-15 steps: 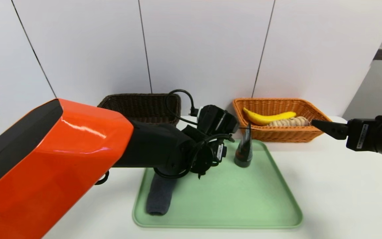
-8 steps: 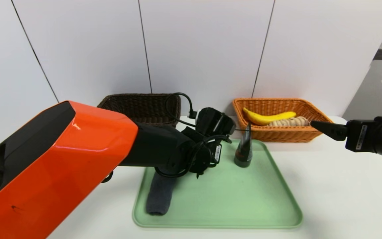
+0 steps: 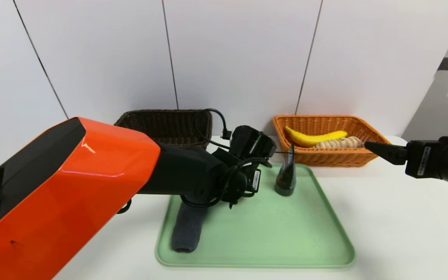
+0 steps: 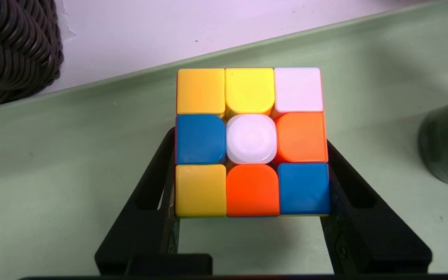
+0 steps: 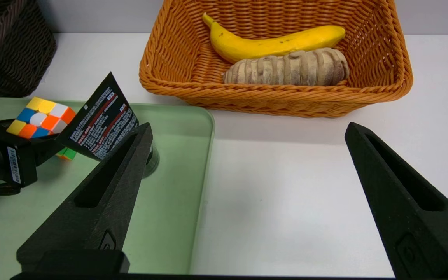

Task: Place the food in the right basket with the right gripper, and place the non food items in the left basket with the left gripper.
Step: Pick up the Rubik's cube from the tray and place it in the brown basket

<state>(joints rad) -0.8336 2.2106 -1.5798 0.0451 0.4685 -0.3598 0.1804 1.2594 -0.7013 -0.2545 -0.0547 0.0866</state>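
Note:
My left gripper is going to the dark brown basket (image 3: pixel 148 139). It will drop the puzzle cube inside, near the basket's front side.
The puzzle cube (image 4: pixel 251 140) sits on the green tray (image 3: pixel 270 233) near the middle of its far edge. My left gripper (image 4: pixel 250 140) is shut on it, one black finger against each side. In the head view the left wrist hides the cube. The dark grey rolled cloth (image 3: pixel 187 229) lies at the tray's left edge. The dark tube (image 3: pixel 286 173) stands upright on its cap. The banana (image 3: pixel 313 138) and the striped bread roll (image 3: pixel 338 143) lie in the orange right basket (image 3: pixel 325 161). My right gripper (image 5: pixel 247 128) hovers open and empty over the table just in front of that basket.
The dark brown left basket (image 3: pixel 161 124) stands behind the tray's far left corner, close to the left wrist. The tube stands just right of the cube. Bare white table lies to the right of the tray, and a white wall runs behind both baskets.
The left arm's orange shell has shifted a little to the right, while its wrist stays over the tray's far left part. The right arm has barely moved.

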